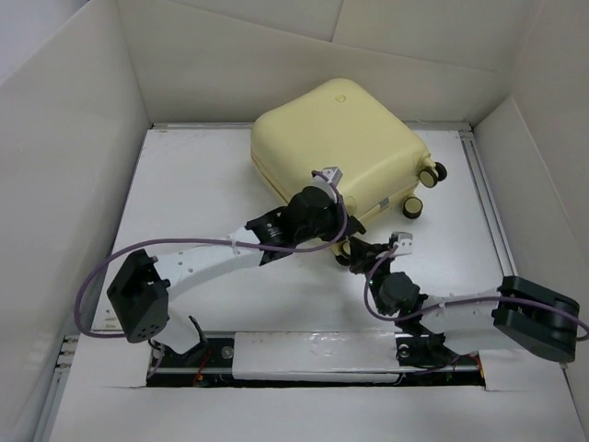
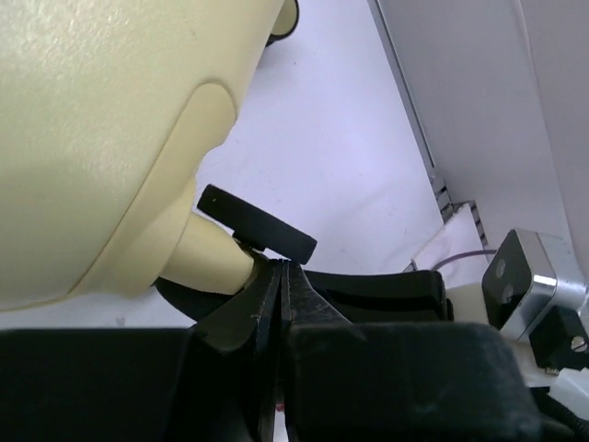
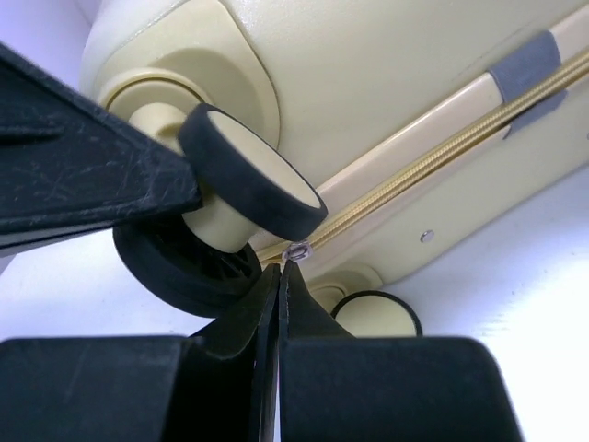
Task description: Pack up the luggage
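Next, I ease my right gripper back, open it and take the pull deeper (image 3: 296,250), as the luggage is slanted and the zipper pull is just at its fingertips.
The pale yellow luggage (image 1: 336,138) lies flat and closed at the back centre of the table. Both grippers meet at its near corner, by a black-rimmed caster wheel (image 3: 248,184). My left gripper (image 1: 353,226) is shut, its tips (image 2: 279,263) against the cream stem of that caster (image 2: 258,226), with nothing seen between the jaws. My right gripper (image 1: 362,252) is shut, its tips (image 3: 281,268) at the small metal zipper pull (image 3: 296,250) on the yellow zipper line (image 3: 442,157). The luggage takes up the upper left of the left wrist view (image 2: 92,138) and much of the right wrist view (image 3: 386,92).
Two more casters (image 1: 430,172) (image 1: 412,209) stick out at the luggage's right side. White cardboard walls (image 1: 64,166) ring the white table (image 1: 193,193). A grey patch (image 3: 529,69) crosses the zipper. The right wrist's silver camera block (image 2: 520,281) sits close to my left gripper.
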You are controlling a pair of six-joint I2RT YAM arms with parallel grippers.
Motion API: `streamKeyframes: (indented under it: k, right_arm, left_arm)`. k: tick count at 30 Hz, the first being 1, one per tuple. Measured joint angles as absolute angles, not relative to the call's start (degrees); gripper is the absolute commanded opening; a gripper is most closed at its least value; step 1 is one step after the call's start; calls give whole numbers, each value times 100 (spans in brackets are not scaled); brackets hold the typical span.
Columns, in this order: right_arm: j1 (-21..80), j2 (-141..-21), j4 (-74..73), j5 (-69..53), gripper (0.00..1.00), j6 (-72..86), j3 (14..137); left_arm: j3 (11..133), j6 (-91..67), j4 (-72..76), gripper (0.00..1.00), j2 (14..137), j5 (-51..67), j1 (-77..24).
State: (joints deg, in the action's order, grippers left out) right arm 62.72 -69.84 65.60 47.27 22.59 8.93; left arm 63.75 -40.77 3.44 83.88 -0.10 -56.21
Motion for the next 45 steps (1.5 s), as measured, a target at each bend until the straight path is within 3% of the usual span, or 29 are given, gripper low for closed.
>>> streamKeyframes:
  k: [6, 13, 19, 24, 30, 32, 37, 40, 45]
  right_arm:
    - [6836, -6619, 6086, 5419, 0, 2451, 858]
    - [8018, -8497, 6910, 6182, 0, 1833, 1763]
    - [8460, -9459, 7363, 6278, 0, 1621, 2296]
    - [8326, -8853, 7415, 5896, 0, 1874, 1769]
    - [8020, -7690, 6648, 5544, 0, 2191, 1599]
    - [7950, -7413, 6418, 5502, 0, 2204, 1542]
    - [7907, -7011, 6047, 5489, 0, 2279, 1503]
    - [7907, -7030, 5994, 5417, 0, 2401, 1500]
    - [7911, -7354, 6071, 5179, 1, 2624, 1507]
  left_arm:
    - [7065, -4237, 196, 0, 8860, 158, -5649]
    - [8119, -4471, 484, 0, 9688, 454, -5614]
    - [8350, -4268, 89, 3, 9507, 366, -5616]
    - [6764, -3999, -207, 28, 7544, -176, -5485]
    - [4759, -4091, -510, 24, 4742, -873, -5269]
    - [4311, -4176, -613, 28, 4237, -941, -5376]
    - [3533, -4338, -526, 25, 4458, -792, -5502]
    - [3516, -4335, -388, 20, 5144, -569, -5502]
    - [3516, -4313, -113, 20, 5603, -344, -5502]
